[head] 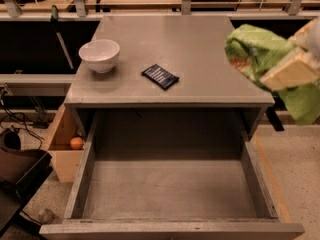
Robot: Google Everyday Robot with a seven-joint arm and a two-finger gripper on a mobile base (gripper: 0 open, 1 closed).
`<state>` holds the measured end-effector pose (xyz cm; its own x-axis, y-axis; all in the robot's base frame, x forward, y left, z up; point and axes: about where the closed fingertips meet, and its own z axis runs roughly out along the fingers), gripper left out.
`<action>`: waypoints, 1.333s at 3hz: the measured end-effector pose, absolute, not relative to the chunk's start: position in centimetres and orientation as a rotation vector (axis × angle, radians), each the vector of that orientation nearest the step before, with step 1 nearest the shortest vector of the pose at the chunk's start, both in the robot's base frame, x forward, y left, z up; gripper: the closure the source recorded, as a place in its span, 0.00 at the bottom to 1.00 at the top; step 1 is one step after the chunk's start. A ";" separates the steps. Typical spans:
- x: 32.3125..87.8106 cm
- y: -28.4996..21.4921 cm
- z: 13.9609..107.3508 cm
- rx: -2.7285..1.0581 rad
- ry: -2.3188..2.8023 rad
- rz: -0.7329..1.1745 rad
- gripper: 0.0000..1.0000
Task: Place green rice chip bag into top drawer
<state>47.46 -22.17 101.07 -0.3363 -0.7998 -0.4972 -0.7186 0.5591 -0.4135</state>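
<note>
Next, I release the green rice chip bag on the drawer's grey bottom (207, 167), setting it toward the side of the drawer that is far from the wooden box.
The green rice chip bag (252, 51) is a crumpled light-green foil bag with orange-red patches, held in the air at the right edge of the view, above the right side of the tabletop. My gripper (290, 66) is shut on it; a pale finger (289, 71) lies across the bag. The top drawer (87, 171) is pulled fully out below the tabletop, its bare grey bottom showing. The bag is up and to the right of the drawer's back right corner.
A white bowl (99, 54) stands on the grey tabletop (200, 44) at the left. A small flat dark-blue packet (160, 76) lies near the front middle. A wooden box with an orange ball (76, 143) sits left of the drawer. Cables and a dark bin are at the lower left.
</note>
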 end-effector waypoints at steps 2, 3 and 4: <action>42.2 -19.0 92.6 -1.190 2.162 0.192 1.00; 42.7 -18.8 91.9 -1.204 2.165 0.193 1.00; 44.2 -16.9 87.0 -1.258 2.160 0.265 1.00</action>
